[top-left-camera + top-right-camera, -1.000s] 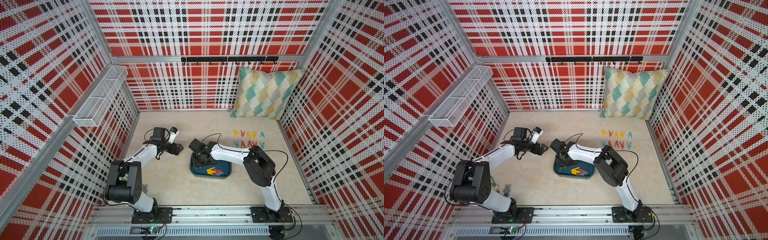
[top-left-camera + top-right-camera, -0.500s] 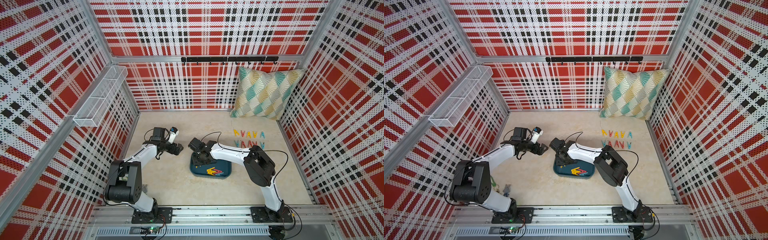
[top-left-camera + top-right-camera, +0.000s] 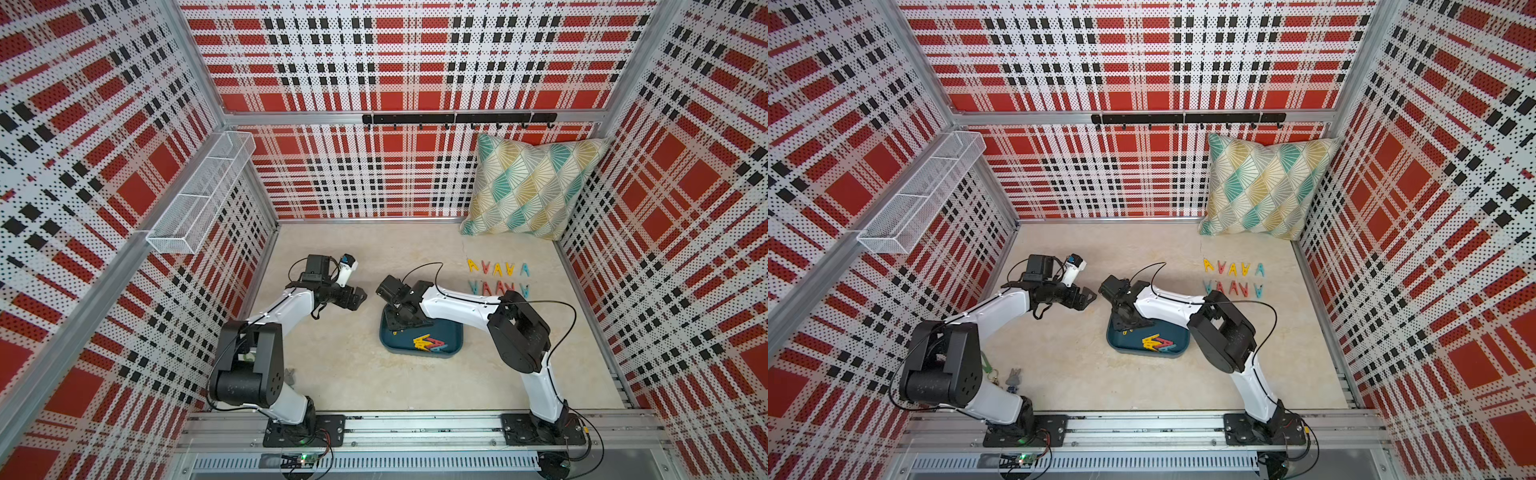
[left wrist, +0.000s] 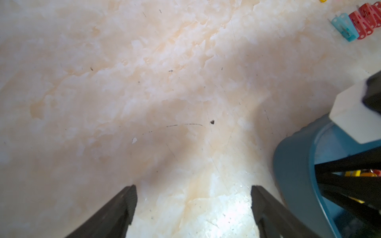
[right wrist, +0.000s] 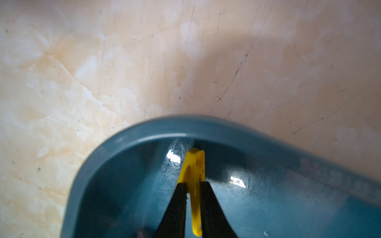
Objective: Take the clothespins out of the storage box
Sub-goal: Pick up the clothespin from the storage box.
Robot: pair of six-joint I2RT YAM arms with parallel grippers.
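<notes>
The yellow clothespin sits edge-on in the robot's right gripper by the box's corner, so that gripper should open, lay the clothespin flat and take it across its middle (image 5: 193, 177).
The dark teal storage box (image 3: 451, 332) (image 3: 1177, 332) lies on the floor between the arms. A small pile of yellow, red and blue clothespins (image 3: 428, 343) (image 3: 1156, 343) rests in it. My right gripper (image 5: 193, 184) (image 3: 398, 328) reaches into the box's far left corner, beside the rim (image 5: 165, 127). It is shut on a yellow clothespin (image 5: 192, 164), held edge-on. Several more clothespins (image 3: 496, 269) (image 3: 1232, 269) lie in two rows on the floor by the pillow. Left of the box, over bare floor, my left gripper (image 4: 192, 187) (image 3: 360, 297) is open and empty.
A patterned pillow (image 3: 536, 191) leans in the back right corner. A white wire basket (image 3: 203, 195) hangs on the left wall and a black hook rail (image 3: 457, 118) on the back wall. Small trinkets (image 3: 1013, 378) lie beside the left arm's base.
My right wrist has shifted slightly at the box's far left corner. The left arm has not moved.
</notes>
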